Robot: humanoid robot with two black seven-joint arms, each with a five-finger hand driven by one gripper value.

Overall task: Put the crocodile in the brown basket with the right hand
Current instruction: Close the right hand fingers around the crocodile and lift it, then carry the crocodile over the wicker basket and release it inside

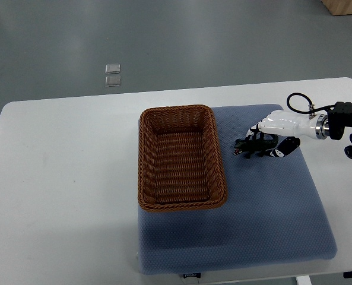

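Note:
Next, my right gripper releases the crocodile on the brown basket's bottom (172, 146), near the middle and a little toward the far side of the basket.
A brown wicker basket (182, 157) stands on the left part of a blue-grey mat (265, 214) and holds nothing that I can see. To its right, a small dark green crocodile (244, 146) lies on the mat, a short gap from the basket's right wall. My right hand (263, 142), white with dark fingertips, reaches in from the right edge and sits over the crocodile's right end. Its fingers curl down around the toy and hide part of it. The toy looks to be still resting on the mat.
The mat lies on a white table (63, 196) whose far edge runs behind the basket. Two small clear squares (112, 75) lie on the grey floor beyond. A wooden corner (345, 6) shows at top right.

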